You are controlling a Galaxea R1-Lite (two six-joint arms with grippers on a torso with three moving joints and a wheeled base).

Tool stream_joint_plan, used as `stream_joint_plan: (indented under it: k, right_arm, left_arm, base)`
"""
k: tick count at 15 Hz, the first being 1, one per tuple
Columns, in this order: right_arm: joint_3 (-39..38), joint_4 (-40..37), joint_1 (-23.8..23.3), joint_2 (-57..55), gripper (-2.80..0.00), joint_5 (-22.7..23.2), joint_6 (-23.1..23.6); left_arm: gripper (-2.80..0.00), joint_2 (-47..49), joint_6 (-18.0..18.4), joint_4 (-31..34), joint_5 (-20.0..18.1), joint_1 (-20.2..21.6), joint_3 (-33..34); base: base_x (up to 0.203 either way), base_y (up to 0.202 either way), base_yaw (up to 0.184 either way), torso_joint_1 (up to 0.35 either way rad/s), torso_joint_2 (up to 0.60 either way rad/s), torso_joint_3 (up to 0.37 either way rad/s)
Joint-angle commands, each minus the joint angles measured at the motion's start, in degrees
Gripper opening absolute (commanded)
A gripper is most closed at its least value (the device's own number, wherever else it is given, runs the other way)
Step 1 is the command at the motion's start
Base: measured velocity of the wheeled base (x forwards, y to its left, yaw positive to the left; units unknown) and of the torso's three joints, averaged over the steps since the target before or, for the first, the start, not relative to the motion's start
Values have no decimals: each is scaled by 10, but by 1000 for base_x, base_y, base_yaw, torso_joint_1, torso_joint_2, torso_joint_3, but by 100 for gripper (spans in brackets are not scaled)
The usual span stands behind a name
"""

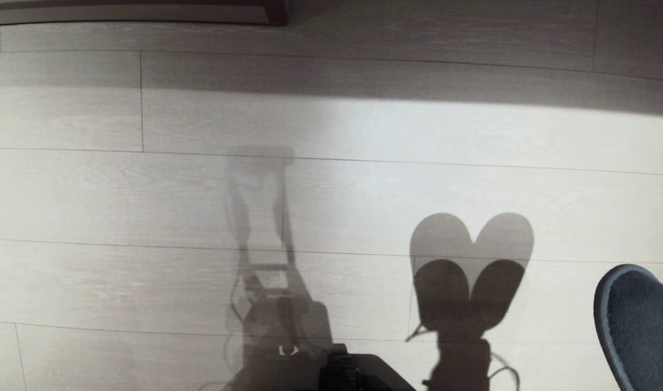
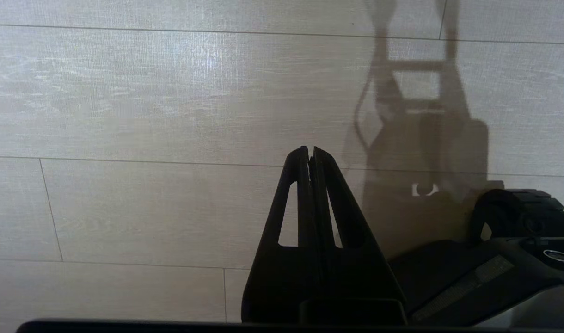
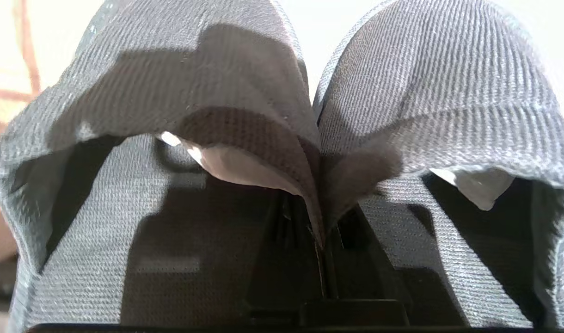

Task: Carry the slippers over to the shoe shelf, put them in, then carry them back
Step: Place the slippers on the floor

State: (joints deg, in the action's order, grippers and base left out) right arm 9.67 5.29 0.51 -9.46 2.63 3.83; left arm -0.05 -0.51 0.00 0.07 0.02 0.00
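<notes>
Next, my right gripper sets the slippers down on the pale floor at the far end of the heart-shaped shadow (image 1: 491,219). The slippers now hang above the floor.
Two blue-grey fabric slippers (image 3: 171,78) hang side by side and fill the right wrist view. My right gripper (image 3: 320,243) is shut on their inner strap edges, pinched together between its dark fingers. In the head view only the rounded end of one slipper (image 1: 638,326) shows, at the lower right, above the floor. The pair throws a heart-shaped shadow (image 1: 470,271) on the planks. My left gripper (image 2: 309,150) is shut and holds nothing, hanging over bare floor. The shoe shelf is out of view.
Pale wood-plank floor (image 1: 331,190) stretches ahead. A low dark-edged board (image 1: 136,13) runs along the far left; I cannot tell what it belongs to. My black base (image 1: 353,372) shows at the near edge, with my own shadow (image 1: 266,244) beyond it.
</notes>
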Motion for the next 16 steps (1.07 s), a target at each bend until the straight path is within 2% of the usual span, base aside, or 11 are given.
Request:
stream_joint_plan:
  k: [1, 6, 9, 13, 16]
  right_arm:
    - [30, 30, 3, -127, -280, 1, 2]
    - [124, 295, 6, -515, -280, 3, 11]
    - [217, 480, 9, -724, -280, 3, 16]
    - [352, 694, 15, -940, -280, -16, 19]
    - [376, 796, 25, -1035, -280, -39, 8]
  left_arm:
    - [-280, 0, 1, 0, 0, 0, 0]
    - [-280, 0, 1, 0, 0, 1, 0]
    - [-280, 0, 2, 0, 0, 0, 0]
    - [-280, 0, 1, 0, 0, 0, 0]
    - [-280, 0, 1, 0, 0, 1, 0]
  base:
    - [0, 0, 0, 2, 2, -27]
    - [0, 0, 0, 0, 0, 0]
    - [0, 0, 0, 0, 0, 0]
    - [0, 0, 0, 0, 0, 0]
    - [0, 0, 0, 0, 0, 0]
